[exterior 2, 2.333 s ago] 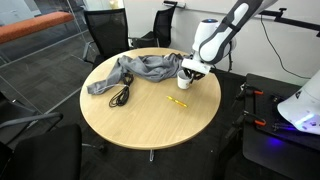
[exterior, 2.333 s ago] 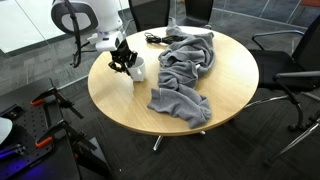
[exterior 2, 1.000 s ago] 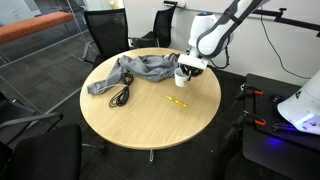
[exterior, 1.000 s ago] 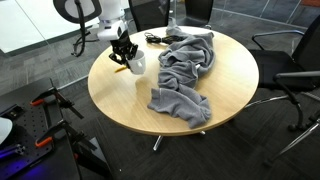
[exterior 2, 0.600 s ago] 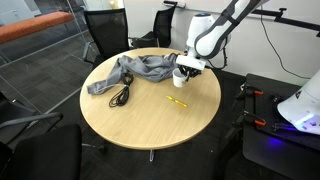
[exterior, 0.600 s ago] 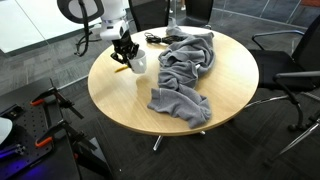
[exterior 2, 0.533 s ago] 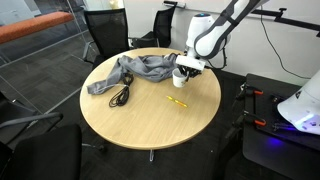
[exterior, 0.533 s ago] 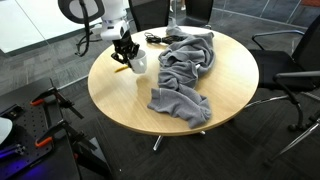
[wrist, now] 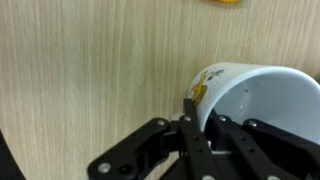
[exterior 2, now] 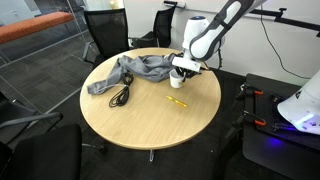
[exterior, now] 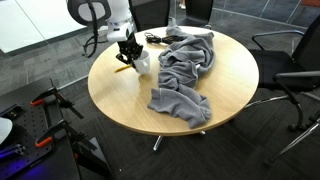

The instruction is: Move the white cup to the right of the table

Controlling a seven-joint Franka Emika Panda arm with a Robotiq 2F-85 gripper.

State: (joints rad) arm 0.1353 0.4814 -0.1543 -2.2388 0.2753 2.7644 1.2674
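Observation:
My gripper is going to release the white cup on the table [exterior: 147, 69] between the yellow stick and the grey cloth.
The white cup [exterior: 142, 63] is a small white mug held just above the round wood-coloured table [exterior: 120, 95], near its edge. It also shows in an exterior view [exterior 2: 178, 76] and fills the right of the wrist view [wrist: 262, 95], with a yellow print on its side. My gripper [exterior: 131, 56] is shut on the cup's rim, one finger inside and one outside [wrist: 197, 125]. In an exterior view the gripper [exterior 2: 183, 70] hangs over the table edge beside the grey cloth.
A large grey cloth [exterior: 185, 70] lies across the table, also in an exterior view [exterior 2: 140, 69]. A black cable [exterior 2: 120, 95] lies by it. A yellow pencil-like stick [exterior 2: 176, 101] lies on the wood. Office chairs [exterior: 290, 60] stand around.
The gripper has carried the cup along the table edge toward the cloth and black cable, further from its earlier spot. The cloth and stick have not moved.

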